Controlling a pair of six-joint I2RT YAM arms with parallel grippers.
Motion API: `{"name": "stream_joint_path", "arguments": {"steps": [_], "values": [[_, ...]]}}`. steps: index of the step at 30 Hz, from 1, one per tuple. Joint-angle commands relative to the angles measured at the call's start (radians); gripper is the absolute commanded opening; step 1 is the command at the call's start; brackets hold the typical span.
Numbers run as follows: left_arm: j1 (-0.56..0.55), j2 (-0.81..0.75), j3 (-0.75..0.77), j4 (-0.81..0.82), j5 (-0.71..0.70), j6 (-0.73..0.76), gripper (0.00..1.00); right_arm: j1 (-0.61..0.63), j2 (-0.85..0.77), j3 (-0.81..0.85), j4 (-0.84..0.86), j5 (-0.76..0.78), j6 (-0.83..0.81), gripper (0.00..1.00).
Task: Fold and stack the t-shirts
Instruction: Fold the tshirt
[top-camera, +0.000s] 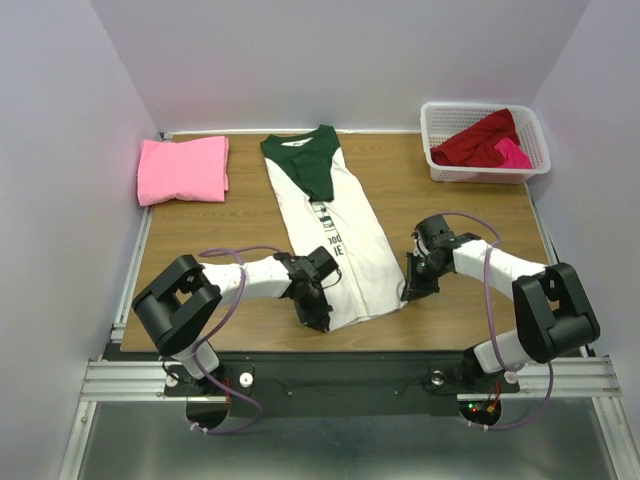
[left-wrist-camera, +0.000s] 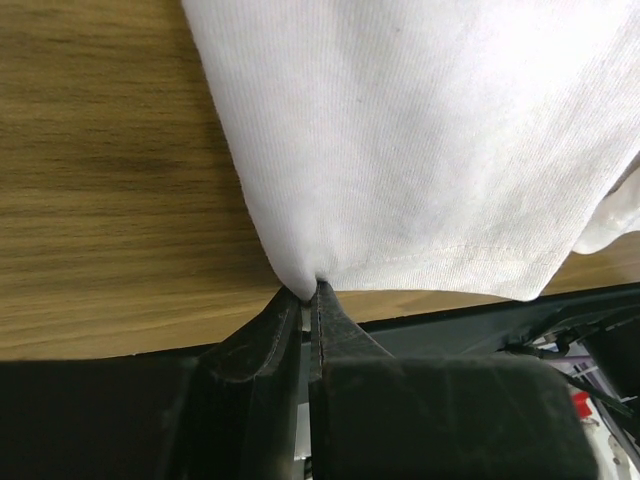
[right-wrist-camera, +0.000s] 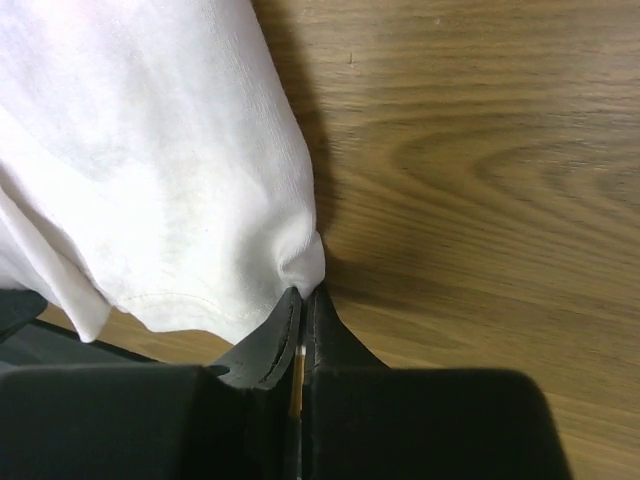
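Next, my right gripper releases the hem corner on the t-shirt's basket-side edge (top-camera: 361, 206), at the same level as the top end of the black print.
The white t-shirt with dark green top and black print (top-camera: 335, 225) lies folded into a long strip down the middle of the table. My left gripper (top-camera: 318, 318) is shut on its near left hem corner (left-wrist-camera: 305, 275). My right gripper (top-camera: 408, 292) is shut on its near right hem corner (right-wrist-camera: 300, 270). A folded pink t-shirt (top-camera: 182, 169) lies at the back left. A dark red t-shirt (top-camera: 480, 142) and a magenta one (top-camera: 513, 153) lie in the basket.
A white lattice basket (top-camera: 436, 128) stands at the back right corner. The wooden table (top-camera: 440, 215) has its near edge just below both grippers. White walls enclose the table on three sides.
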Motion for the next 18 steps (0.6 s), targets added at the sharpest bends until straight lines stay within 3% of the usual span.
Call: {"name": "stream_joint_path", "arguments": {"steps": [1, 11, 14, 18], "values": [[-0.002, 0.003, 0.025, -0.07, -0.075, 0.087, 0.0, -0.003, -0.038, 0.011, 0.033, -0.019, 0.0, 0.01], [-0.011, -0.189, -0.053, -0.153, 0.089, 0.13, 0.0, -0.003, -0.152, 0.016, -0.224, -0.023, 0.009, 0.01], [-0.005, -0.244, -0.044, -0.159, 0.087, 0.121, 0.0, -0.003, -0.147, 0.089, -0.255, 0.009, 0.012, 0.01], [0.106, -0.261, 0.006, -0.19, 0.031, 0.174, 0.0, -0.003, -0.069, 0.243, -0.26, 0.046, 0.0, 0.01]]}}
